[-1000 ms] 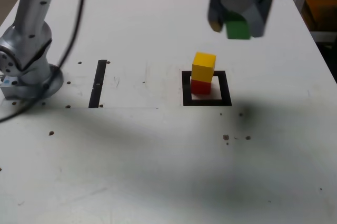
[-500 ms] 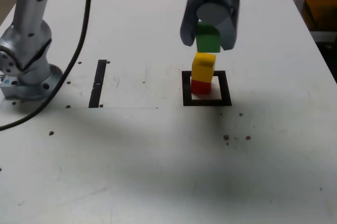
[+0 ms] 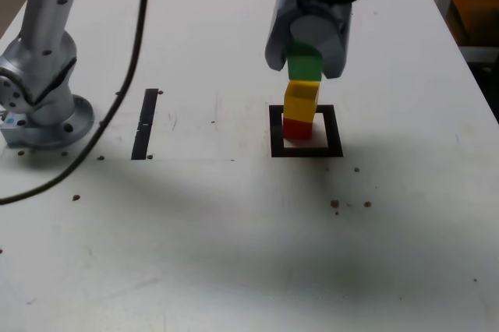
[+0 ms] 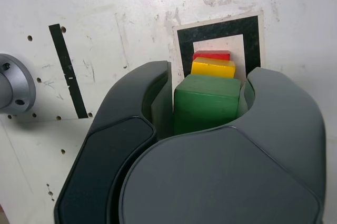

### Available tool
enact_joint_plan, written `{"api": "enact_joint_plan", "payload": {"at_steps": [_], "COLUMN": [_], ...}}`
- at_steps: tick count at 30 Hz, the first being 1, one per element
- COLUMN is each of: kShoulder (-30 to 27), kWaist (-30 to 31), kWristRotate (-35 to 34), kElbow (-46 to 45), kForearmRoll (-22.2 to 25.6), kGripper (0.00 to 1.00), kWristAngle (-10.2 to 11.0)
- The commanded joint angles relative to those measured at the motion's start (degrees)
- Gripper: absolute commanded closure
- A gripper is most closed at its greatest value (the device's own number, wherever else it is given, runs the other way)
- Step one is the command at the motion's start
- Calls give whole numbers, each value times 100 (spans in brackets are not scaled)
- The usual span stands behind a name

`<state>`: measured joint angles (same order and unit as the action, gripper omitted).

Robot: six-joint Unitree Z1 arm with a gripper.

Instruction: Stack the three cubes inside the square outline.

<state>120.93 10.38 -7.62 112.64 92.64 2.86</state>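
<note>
The robot's gripper should release the green cube on top of the yellow cube (image 3: 303,82) (image 4: 212,68), finishing the stack above the red cube.
A red cube (image 3: 296,127) sits inside the square outline (image 3: 306,131) of black tape, with a yellow cube (image 3: 301,100) stacked on it. My gripper (image 3: 305,65) is shut on the green cube (image 3: 304,68), which is held directly above the yellow one, a little above its top. In the wrist view the green cube (image 4: 206,101) is clamped between both jaws, with the yellow cube (image 4: 213,68), the red cube (image 4: 211,55) and the square outline (image 4: 221,28) showing beyond it.
A straight black tape strip (image 3: 146,122) lies at the exterior view's left of the outline. The arm's metal base (image 3: 43,106) stands at the far left with a black cable (image 3: 117,98) looping past it. Small dark specks (image 3: 335,204) dot the white table.
The gripper carried the green cube from the upper right leftward and down to just above the yellow cube. The yellow-on-red stack has stayed in place.
</note>
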Motion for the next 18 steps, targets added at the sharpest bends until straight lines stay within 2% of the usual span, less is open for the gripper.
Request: {"api": "enact_joint_plan", "payload": {"at_steps": [1, 18], "kShoulder": [37, 195], "kWaist": [8, 8], "kWristRotate": [14, 46], "kElbow": [1, -53], "kForearmRoll": [118, 114], "kGripper": [97, 90], "kWristAngle": [10, -40]}}
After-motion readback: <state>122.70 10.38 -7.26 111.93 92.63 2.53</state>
